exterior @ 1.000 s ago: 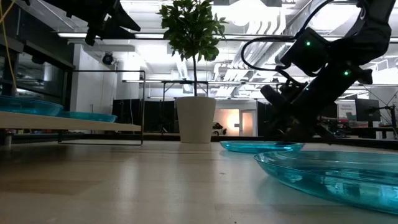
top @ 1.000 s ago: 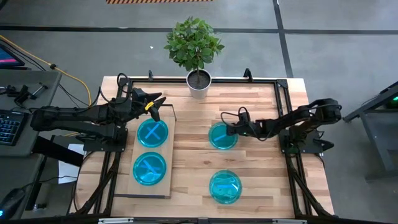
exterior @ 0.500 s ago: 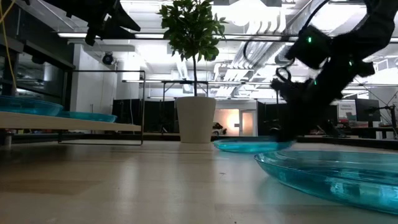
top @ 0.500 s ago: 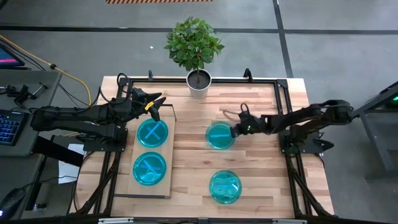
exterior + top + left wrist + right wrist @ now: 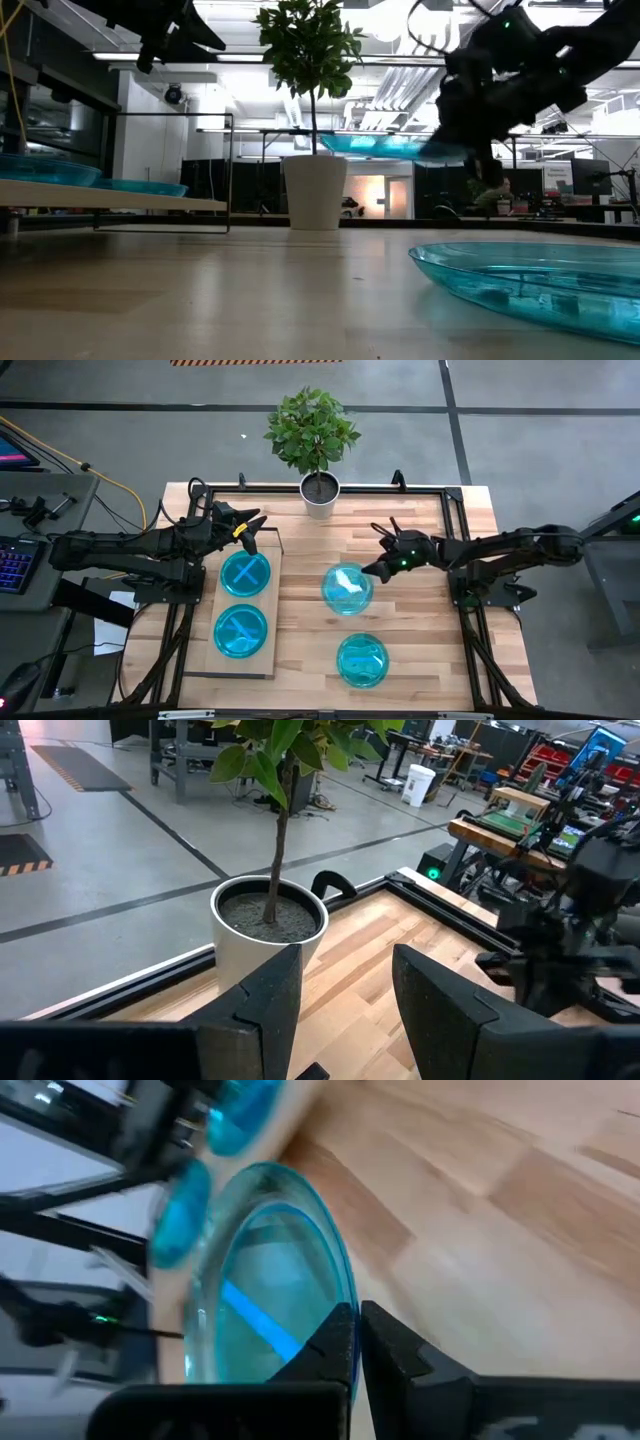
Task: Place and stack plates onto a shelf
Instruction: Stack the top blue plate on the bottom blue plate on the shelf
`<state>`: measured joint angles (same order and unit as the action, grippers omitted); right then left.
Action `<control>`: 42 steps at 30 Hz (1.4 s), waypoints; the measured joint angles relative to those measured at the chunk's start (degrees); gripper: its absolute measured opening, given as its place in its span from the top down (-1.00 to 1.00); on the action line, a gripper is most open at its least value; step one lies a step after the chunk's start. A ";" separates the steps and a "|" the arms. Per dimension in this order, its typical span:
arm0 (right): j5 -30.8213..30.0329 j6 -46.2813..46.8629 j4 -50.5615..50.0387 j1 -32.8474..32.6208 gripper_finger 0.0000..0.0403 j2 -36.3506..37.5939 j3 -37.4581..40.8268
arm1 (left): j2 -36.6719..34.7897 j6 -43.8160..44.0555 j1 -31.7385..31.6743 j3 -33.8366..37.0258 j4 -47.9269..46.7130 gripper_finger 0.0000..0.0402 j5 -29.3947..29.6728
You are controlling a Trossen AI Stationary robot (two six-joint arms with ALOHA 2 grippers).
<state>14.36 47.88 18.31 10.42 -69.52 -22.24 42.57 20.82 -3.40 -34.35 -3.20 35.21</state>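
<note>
The cyan plate in my right gripper needs to be let go on top of the shelf plate nearer the table's front edge (image 5: 240,631) (image 5: 181,1214).
My right gripper (image 5: 369,570) is shut on a translucent cyan plate (image 5: 347,589) that hangs in the air over the middle of the table; the low view shows this plate (image 5: 385,143) well above the tabletop. A second plate (image 5: 362,660) lies flat on the table nearer the front edge. Two more plates (image 5: 245,573) (image 5: 241,630) lie flat on the pale wooden shelf (image 5: 272,610) at the left. My left gripper (image 5: 250,526) waits open above the shelf's far end, holding nothing. My right gripper pinches the plate's rim (image 5: 345,1308) between its two fingers, on the edge that faces the table's right side. The fingers (image 5: 392,1342) reach in from the right, slanting down. The plate is lifted clear of the table, close to level, and sticks out leftward from the fingers.
A white plant pot (image 5: 320,495) with a leafy plant stands at the table's far edge, also ahead of my left gripper's fingers (image 5: 270,925). A dark metal frame (image 5: 455,510) runs round the tabletop. Bare wood lies between the shelf and the held plate.
My right gripper has taken hold of the plate at its right rim and raised it off the table, and has carried it a little toward the table's left and near edges. The plate, flat on the wood a second ago, now hangs clear.
</note>
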 joint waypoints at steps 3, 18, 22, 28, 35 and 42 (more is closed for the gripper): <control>-2.74 1.92 3.65 -1.96 1.00 0.00 -0.34 | 0.00 0.02 -0.01 0.00 0.04 0.27 0.01; -12.63 -1.93 3.39 -9.60 1.00 -21.74 -26.88 | -0.02 0.08 -1.66 0.00 2.75 0.27 -0.52; -15.00 0.35 3.37 -11.37 1.00 -31.23 -37.13 | -0.39 0.04 -1.85 0.00 5.87 0.27 -5.85; -16.97 4.82 0.00 -15.08 1.00 -44.98 -53.84 | -1.10 -5.27 -1.83 -0.02 8.42 0.27 -23.55; -18.85 6.52 -17.97 -19.02 1.00 -57.42 -74.60 | -1.28 -14.38 -1.83 0.00 7.94 0.27 -31.55; -18.70 5.75 -24.69 -20.75 1.00 -64.94 -87.69 | -1.38 -10.77 -1.83 0.00 8.02 0.27 -31.55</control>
<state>-4.34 53.63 -6.38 -10.33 -134.46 -109.93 41.19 10.05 -5.23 -34.35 4.82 3.66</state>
